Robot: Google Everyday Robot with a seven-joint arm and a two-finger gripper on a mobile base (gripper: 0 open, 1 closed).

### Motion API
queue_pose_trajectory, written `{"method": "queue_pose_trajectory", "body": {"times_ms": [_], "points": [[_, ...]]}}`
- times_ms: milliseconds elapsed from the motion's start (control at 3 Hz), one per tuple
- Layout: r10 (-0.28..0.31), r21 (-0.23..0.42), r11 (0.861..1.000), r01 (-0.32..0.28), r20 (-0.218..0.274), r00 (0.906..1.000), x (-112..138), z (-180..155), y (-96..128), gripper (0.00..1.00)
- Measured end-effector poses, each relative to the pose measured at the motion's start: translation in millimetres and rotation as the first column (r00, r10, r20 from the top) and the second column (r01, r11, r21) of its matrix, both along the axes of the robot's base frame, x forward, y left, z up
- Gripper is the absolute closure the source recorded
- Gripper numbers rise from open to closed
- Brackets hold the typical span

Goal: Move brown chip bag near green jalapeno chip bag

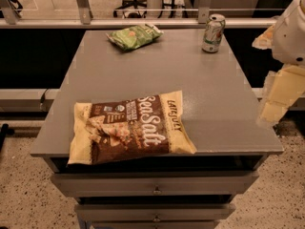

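Observation:
Next, the gripper moves to the brown chip bag's tan end [172,117] beside the "Sea Salt" lettering and closes there.
The brown chip bag [129,128] lies flat at the front left of the grey table [209,89], its lower edge at the table's front rim, "Sea Salt" lettering facing up. The green jalapeno chip bag [134,36] lies at the far side of the table, left of centre, well apart from the brown bag. My gripper [272,112] hangs off the table's right edge, beside the front right corner, below the white arm [291,30]. It touches neither bag and holds nothing that I can see.
A green-and-white drink can [212,33] stands upright at the far right of the table. Drawers [155,185] sit under the tabletop. A rail and chair legs [133,4] lie behind the table. Speckled floor surrounds it.

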State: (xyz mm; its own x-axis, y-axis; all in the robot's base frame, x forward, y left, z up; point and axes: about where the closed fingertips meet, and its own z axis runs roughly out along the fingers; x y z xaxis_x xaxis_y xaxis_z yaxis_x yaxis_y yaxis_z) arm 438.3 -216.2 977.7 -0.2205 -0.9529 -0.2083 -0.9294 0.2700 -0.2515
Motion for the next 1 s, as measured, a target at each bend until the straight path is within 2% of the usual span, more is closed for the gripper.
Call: {"method": "queue_pose_trajectory", "body": {"times_ms": [333,667,1000], "points": [[0.0,0.0,1.0,0.0,0.0,1.0,0.0,0.0,0.0,0.0],[0.044,0.062,0.997,-0.045,0.006,0.999,8.6,-12.0,15.7,0.0],[0.14,0.178,0.974,-0.139,0.004,0.9901,23.8,-40.4,54.3,0.0]]}}
